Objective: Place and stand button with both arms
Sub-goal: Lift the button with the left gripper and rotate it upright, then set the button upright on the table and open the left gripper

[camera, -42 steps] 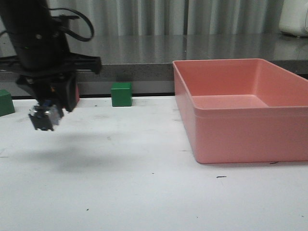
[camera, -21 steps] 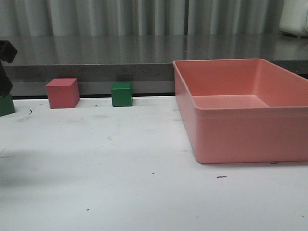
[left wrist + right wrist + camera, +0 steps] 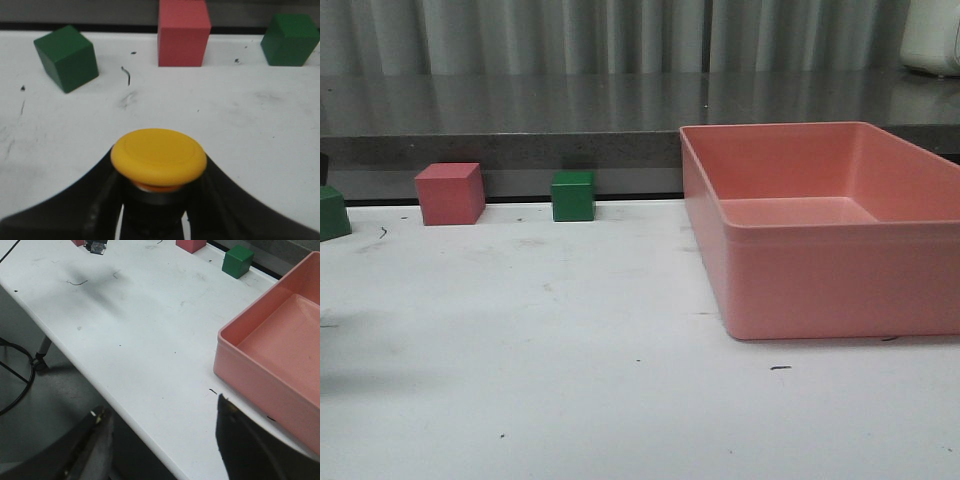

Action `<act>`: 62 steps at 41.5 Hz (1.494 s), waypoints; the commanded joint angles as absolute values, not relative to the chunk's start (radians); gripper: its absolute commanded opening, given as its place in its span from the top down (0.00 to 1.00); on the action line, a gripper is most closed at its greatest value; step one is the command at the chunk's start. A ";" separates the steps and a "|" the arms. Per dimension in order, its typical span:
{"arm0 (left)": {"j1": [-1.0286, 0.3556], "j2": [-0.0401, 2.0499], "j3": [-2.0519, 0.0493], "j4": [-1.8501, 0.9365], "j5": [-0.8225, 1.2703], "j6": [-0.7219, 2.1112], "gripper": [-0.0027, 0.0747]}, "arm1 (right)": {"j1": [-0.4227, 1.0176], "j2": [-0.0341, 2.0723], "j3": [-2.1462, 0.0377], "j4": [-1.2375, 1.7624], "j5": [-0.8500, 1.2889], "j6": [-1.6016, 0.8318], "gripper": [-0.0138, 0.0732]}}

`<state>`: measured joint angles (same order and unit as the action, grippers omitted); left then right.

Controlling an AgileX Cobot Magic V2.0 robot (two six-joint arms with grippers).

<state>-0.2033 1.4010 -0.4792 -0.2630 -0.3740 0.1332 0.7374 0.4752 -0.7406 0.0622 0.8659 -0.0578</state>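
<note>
The button, now hanging above the white table, will be released by my left gripper on the white table (image 3: 399,325), short of the gap between the red cube and the outer green cube.
My left gripper (image 3: 159,161) is shut on the button (image 3: 159,156). Its yellow mushroom cap faces the wrist camera, and the black collar sits between the two dark fingers (image 3: 95,195). The button hangs above the white table (image 3: 240,130), short of the row of cubes. In the right wrist view its blocky base (image 3: 96,246) shows at the frame's edge, with a shadow on the table below. The front view shows neither button nor left gripper. My right gripper (image 3: 160,415) is open with nothing between its fingers, over the table's front edge.
A red cube (image 3: 450,193) and a green cube (image 3: 573,196) stand along the table's back edge. Another green cube (image 3: 332,213) sits at the far left. A large pink bin (image 3: 820,235) fills the right side. Beyond the front edge (image 3: 125,415) are cables and the floor.
The left arm, holding the button, has moved left out of the front view. That uncovered the red cube, and only a faint shadow stays on the table at left.
</note>
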 commanded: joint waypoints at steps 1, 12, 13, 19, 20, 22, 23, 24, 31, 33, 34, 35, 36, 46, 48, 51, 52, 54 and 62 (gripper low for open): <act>-0.252 1.374 -0.468 -0.214 -0.607 0.124 0.78 | 0.731 0.478 -0.764 0.069 0.804 -0.063 0.31; -0.282 1.461 -0.443 -0.174 -0.845 0.052 0.78 | 0.731 0.478 -0.764 0.069 0.804 -0.063 0.31; -0.282 1.472 -0.443 -0.165 -0.868 0.039 0.78 | 0.731 0.478 -0.764 0.069 0.804 -0.063 0.31; -0.282 1.549 -0.443 -0.090 -1.028 -0.015 0.78 | 0.731 0.478 -0.764 0.069 0.804 -0.063 0.31; -0.282 1.562 -0.443 -0.074 -1.050 -0.021 0.78 | 0.731 0.478 -0.764 0.069 0.804 -0.063 0.31; -0.282 1.584 -0.443 -0.055 -1.090 -0.024 0.78 | 0.731 0.478 -0.764 0.069 0.804 -0.063 0.31; -0.282 1.596 -0.443 -0.046 -1.108 -0.024 0.78 | 0.731 0.478 -0.764 0.069 0.804 -0.063 0.31; -0.282 1.606 -0.443 -0.034 -1.127 -0.024 0.78 | 0.731 0.478 -0.764 0.069 0.804 -0.063 0.31; -0.282 1.684 -0.443 -0.032 -1.213 -0.024 0.78 | 0.731 0.478 -0.764 0.069 0.804 -0.063 0.31; -0.282 1.706 -0.443 -0.032 -1.234 -0.024 0.78 | 0.731 0.478 -0.764 0.069 0.804 -0.063 0.31; -0.282 1.715 -0.443 -0.032 -1.245 -0.024 0.78 | 0.731 0.478 -0.764 0.069 0.804 -0.063 0.31; -0.282 1.723 -0.443 -0.032 -1.250 -0.024 0.78 | 0.731 0.478 -0.764 0.069 0.804 -0.063 0.31; -0.282 1.734 -0.443 -0.032 -1.262 -0.024 0.78 | 0.731 0.478 -0.764 0.069 0.804 -0.063 0.31; -0.282 1.823 -0.443 -0.032 -1.332 -0.042 0.78 | 0.731 0.478 -0.764 0.069 0.804 -0.063 0.31; -0.282 1.835 -0.443 -0.032 -1.336 -0.060 0.78 | 0.731 0.478 -0.764 0.069 0.804 -0.063 0.31; -0.282 1.852 -0.443 -0.033 -1.337 -0.066 0.78 | 0.731 0.478 -0.764 0.069 0.804 -0.063 0.31; -0.282 1.857 -0.443 -0.033 -1.337 -0.065 0.78 | 0.731 0.478 -0.764 0.069 0.804 -0.063 0.31; -0.282 1.870 -0.443 -0.033 -1.347 -0.065 0.78 | 0.731 0.478 -0.764 0.069 0.804 -0.063 0.31; -0.282 1.885 -0.443 -0.031 -1.365 -0.072 0.77 | 0.731 0.478 -0.764 0.069 0.804 -0.063 0.31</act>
<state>-0.2761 1.9208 -0.4289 -0.0277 -1.1273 -0.0581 0.7374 0.4752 -0.7406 0.0638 0.8659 -0.0578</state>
